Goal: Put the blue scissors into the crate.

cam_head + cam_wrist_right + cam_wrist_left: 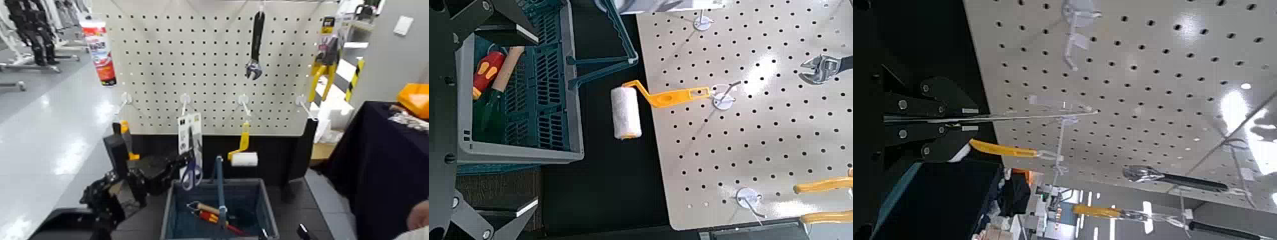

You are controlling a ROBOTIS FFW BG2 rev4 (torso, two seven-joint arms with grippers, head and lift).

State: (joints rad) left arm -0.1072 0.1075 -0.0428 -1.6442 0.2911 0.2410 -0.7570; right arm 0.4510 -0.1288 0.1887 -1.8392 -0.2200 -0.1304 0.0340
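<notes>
I need to release the blue scissors from my left gripper against the near side of the red-handled tools [217, 229] in the crate.
The blue scissors [190, 171], on a tall white card, are held upright in the air, clear of the pegboard, just below a white hook [185, 99]. The card no longer hangs on the hook. My left gripper [180, 164] reaches in from the left and is shut on the card. In the left wrist view the card of the scissors [1038, 115] shows edge-on, pinched by the left gripper [953, 122]. The grey-blue crate [270, 217] sits directly below, its hoop handle [220, 185] upright. My right gripper [489, 120] hovers open and empty above the crate [539, 110].
Red-handled tools [210, 217] lie in the crate. A yellow-handled paint roller [244, 157] hangs beside the scissors. Higher on the pegboard are a black wrench [256, 45] and yellow pliers [324, 64]. A dark-clothed table [383, 166] stands at the right.
</notes>
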